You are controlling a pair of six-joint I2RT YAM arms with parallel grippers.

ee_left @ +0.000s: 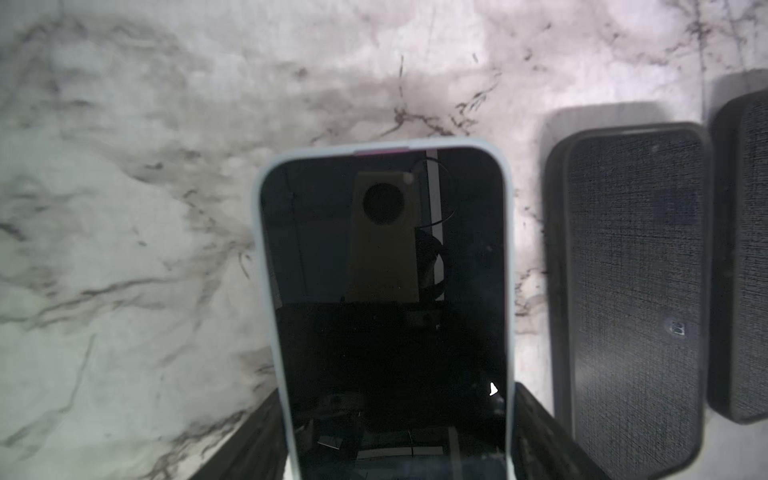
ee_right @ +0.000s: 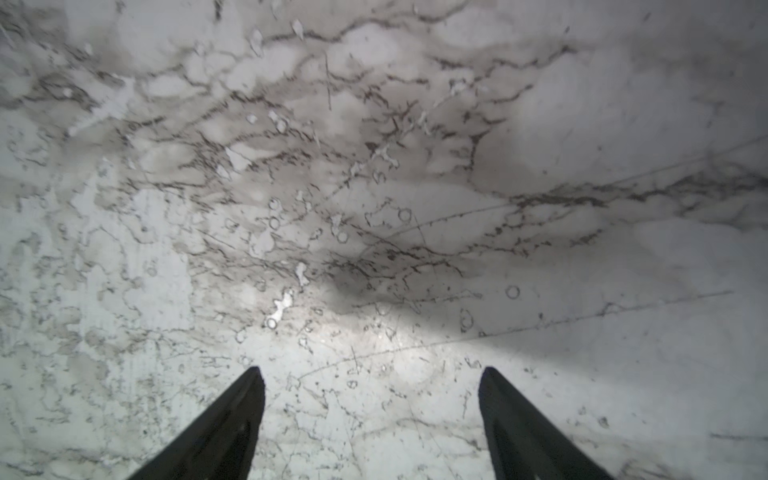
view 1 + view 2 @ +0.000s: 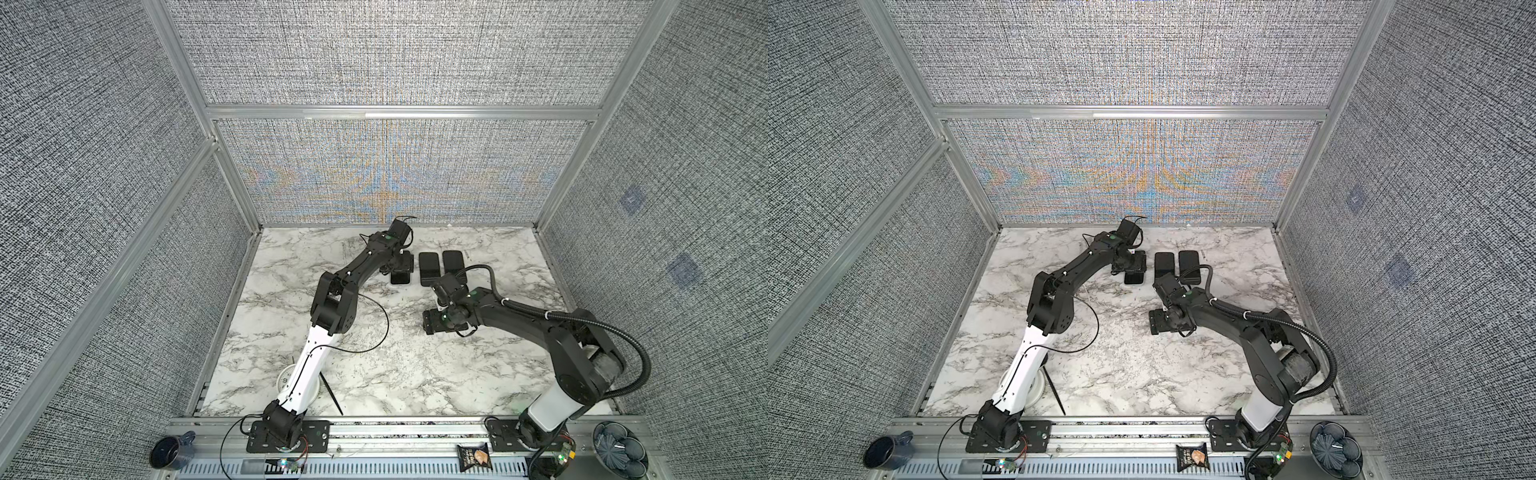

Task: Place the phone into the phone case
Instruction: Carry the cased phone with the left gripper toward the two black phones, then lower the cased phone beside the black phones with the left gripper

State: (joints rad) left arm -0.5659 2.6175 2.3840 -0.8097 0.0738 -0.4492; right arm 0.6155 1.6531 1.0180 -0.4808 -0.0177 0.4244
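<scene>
The phone will go down flat from my left gripper onto the marble (image 3: 401,273) (image 1: 388,356), beside the nearer black phone.
The phone (image 1: 386,266) has a dark screen and a pale frame. My left gripper (image 1: 395,395) is shut on its two long sides. In both top views the phone (image 3: 401,276) (image 3: 1134,277) juts out below the left gripper (image 3: 401,266) (image 3: 1136,266), just left of the two black phones. The two black phones, with fabric mirrored in their screens, lie flat side by side on the marble; the nearer black phone is close beside the pale-framed phone. My right gripper (image 2: 372,374) (image 3: 428,326) hangs open over bare marble, in front of the black phones and holding nothing.
A round white clock (image 3: 284,380) and a thin black stick (image 3: 332,395) lie near the left arm's base. On the front rail are a dark mug (image 3: 170,451), a snack packet (image 3: 473,455) and a dark bowl (image 3: 619,451). Fabric walls close three sides.
</scene>
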